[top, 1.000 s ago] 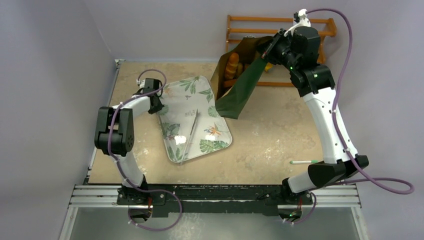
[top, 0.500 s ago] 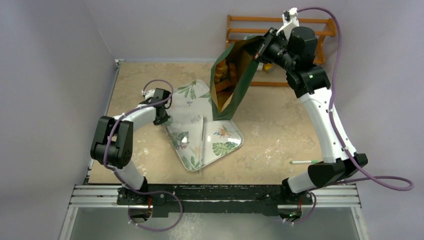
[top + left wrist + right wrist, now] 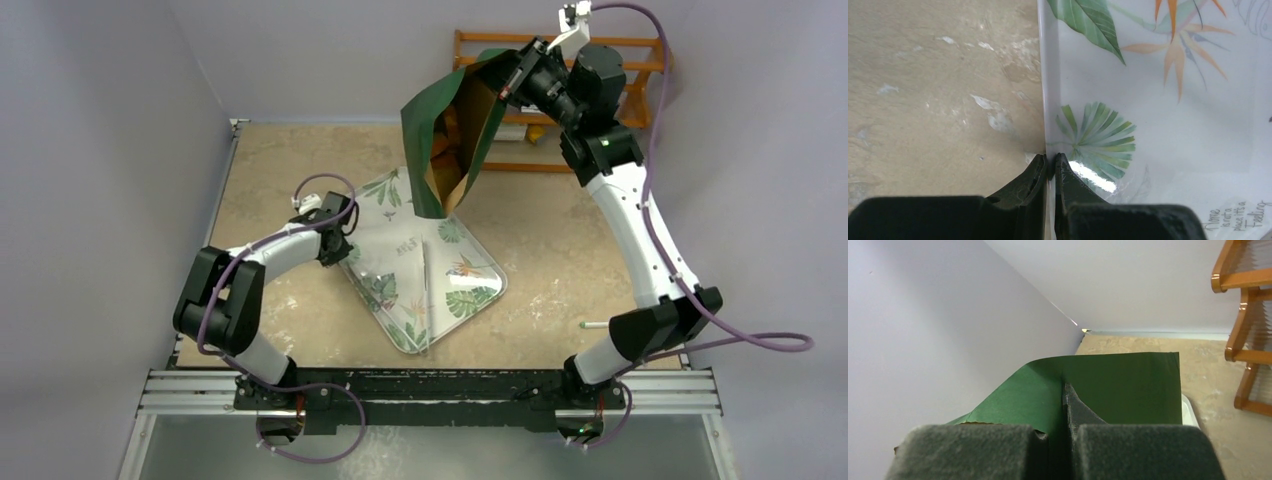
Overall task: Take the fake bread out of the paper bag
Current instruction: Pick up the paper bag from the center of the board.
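Observation:
I should release the leaf-patterned tray from my left gripper on the table (image 3: 495,260) in front of the wooden rack, nearer the marker.
My right gripper (image 3: 512,82) is shut on one end of the dark green paper bag (image 3: 425,120) and holds it high at the back. The bag hangs tilted, its brown inside facing right and its low end over the far corner of the leaf-patterned tray (image 3: 460,285). Orange pieces of the fake bread (image 3: 446,155) show inside the bag. In the right wrist view the gripper (image 3: 1066,390) pinches the green paper bag (image 3: 1128,385). My left gripper (image 3: 343,240) is shut on the tray's left rim. In the left wrist view the gripper (image 3: 1050,160) clamps the white rim of the tray (image 3: 1048,100).
A wooden rack (image 3: 640,55) stands against the back wall behind the right arm, also seen as the rack (image 3: 1243,340) in the right wrist view. A white and green marker (image 3: 597,325) lies on the table near the right arm's base. Walls close in at left and back.
The right arm has lifted the bag and swung it left, so it hangs steeper over the tray. The left gripper has dragged the tray rightward and turned it.

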Robot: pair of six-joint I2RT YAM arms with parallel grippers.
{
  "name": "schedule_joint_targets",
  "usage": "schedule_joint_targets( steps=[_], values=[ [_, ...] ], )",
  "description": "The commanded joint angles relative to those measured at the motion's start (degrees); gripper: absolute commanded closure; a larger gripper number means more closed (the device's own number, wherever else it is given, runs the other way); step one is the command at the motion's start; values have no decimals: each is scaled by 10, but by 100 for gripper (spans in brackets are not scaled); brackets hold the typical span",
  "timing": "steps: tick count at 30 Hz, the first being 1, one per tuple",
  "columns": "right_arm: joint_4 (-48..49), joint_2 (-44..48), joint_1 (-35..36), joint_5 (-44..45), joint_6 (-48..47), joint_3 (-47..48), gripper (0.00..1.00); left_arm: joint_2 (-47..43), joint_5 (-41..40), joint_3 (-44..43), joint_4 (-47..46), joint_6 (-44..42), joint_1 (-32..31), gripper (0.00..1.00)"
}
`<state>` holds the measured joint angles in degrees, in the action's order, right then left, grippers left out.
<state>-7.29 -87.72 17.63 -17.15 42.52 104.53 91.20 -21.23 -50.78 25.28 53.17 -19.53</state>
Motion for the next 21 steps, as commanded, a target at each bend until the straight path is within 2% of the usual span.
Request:
schedule_joint_targets(
  steps=[1, 10, 21],
  values=[
    [140, -12, 3, -34, 38, 25, 100, -21, 15, 4, -3, 52, -45, 100],
    [199, -68, 3, -47, 55, 52, 100, 35, -1, -34, -13, 127, -157, 100],
    [233, -147, 3, -75, 76, 122, 100, 73, -8, -71, -36, 180, -219, 100]
  ],
)
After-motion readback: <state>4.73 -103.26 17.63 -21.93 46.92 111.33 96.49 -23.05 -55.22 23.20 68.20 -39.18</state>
